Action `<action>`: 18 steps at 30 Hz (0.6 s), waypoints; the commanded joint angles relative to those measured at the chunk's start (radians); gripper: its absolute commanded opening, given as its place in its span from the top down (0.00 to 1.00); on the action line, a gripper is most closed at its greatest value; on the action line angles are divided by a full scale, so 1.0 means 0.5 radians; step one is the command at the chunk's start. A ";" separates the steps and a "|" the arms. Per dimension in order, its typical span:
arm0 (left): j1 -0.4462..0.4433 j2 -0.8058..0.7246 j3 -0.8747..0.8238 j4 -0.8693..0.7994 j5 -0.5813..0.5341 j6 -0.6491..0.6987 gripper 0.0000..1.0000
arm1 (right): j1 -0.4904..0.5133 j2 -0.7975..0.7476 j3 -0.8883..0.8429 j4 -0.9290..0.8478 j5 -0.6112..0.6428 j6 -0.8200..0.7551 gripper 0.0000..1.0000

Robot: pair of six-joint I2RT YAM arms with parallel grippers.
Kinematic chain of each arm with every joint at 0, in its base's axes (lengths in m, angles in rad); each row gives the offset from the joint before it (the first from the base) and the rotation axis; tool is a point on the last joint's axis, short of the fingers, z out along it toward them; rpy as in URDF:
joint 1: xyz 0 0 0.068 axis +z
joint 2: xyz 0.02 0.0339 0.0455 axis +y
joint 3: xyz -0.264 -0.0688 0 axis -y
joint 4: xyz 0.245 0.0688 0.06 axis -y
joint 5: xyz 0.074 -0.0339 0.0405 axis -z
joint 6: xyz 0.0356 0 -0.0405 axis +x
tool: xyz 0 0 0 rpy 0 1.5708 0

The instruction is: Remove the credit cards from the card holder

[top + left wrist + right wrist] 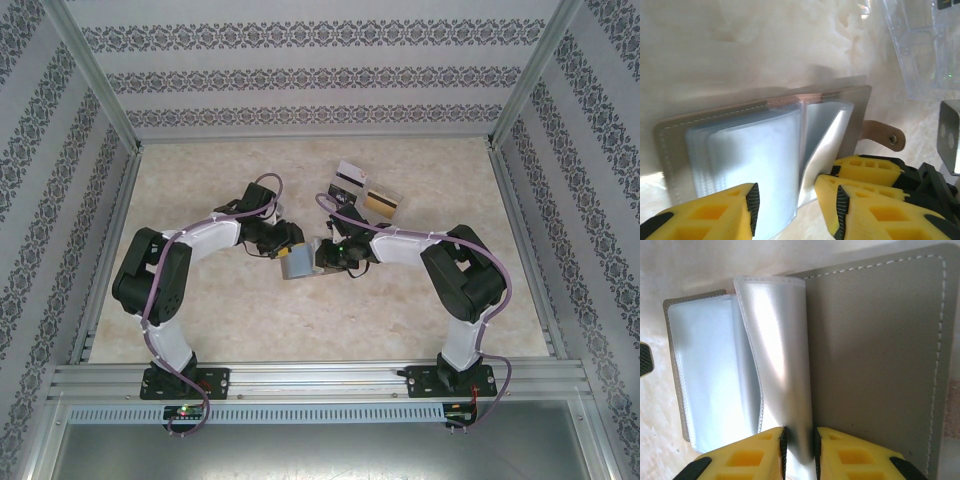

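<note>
The top sleeve of the card holder looks empty and my left gripper is inward of the sleeve's loose edge, so next I take that edge (711, 162) and flip the sleeve.
The grey card holder (296, 264) lies open mid-table between both arms. Its clear plastic sleeves (755, 150) fan out from the crease, and I cannot tell whether any holds a card. My right gripper (800, 445) is shut on one upright sleeve (782, 350) beside the grey panel (875, 350). Its yellow fingers (865, 167) also show in the left wrist view. My left gripper (796, 205) is open, its jaws either side of the sleeves' near edge. Three credit cards lie at the back: a white one with a dark stripe (350, 178), a black one and a gold one (382, 203).
A clear plastic tray (920, 50) stands just beyond the card holder, under the three loose cards. The holder's brown snap strap (882, 135) sticks out on its right. Aluminium rails and patterned walls (60, 150) fence the table.
</note>
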 commanded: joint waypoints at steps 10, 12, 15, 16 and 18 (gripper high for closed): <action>0.011 0.076 -0.025 -0.124 -0.038 0.055 0.47 | 0.008 0.049 0.023 -0.070 0.065 -0.009 0.75; 0.012 0.072 -0.023 -0.150 -0.069 0.066 0.47 | 0.010 0.052 0.026 -0.070 0.064 -0.005 0.75; 0.012 0.056 -0.021 -0.186 -0.108 0.084 0.46 | 0.007 0.058 0.028 -0.071 0.061 -0.007 0.75; 0.012 0.052 -0.023 -0.192 -0.113 0.088 0.46 | 0.010 0.061 0.029 -0.072 0.063 -0.006 0.75; 0.011 0.051 -0.022 -0.199 -0.110 0.099 0.46 | 0.008 0.064 0.029 -0.074 0.063 -0.004 0.76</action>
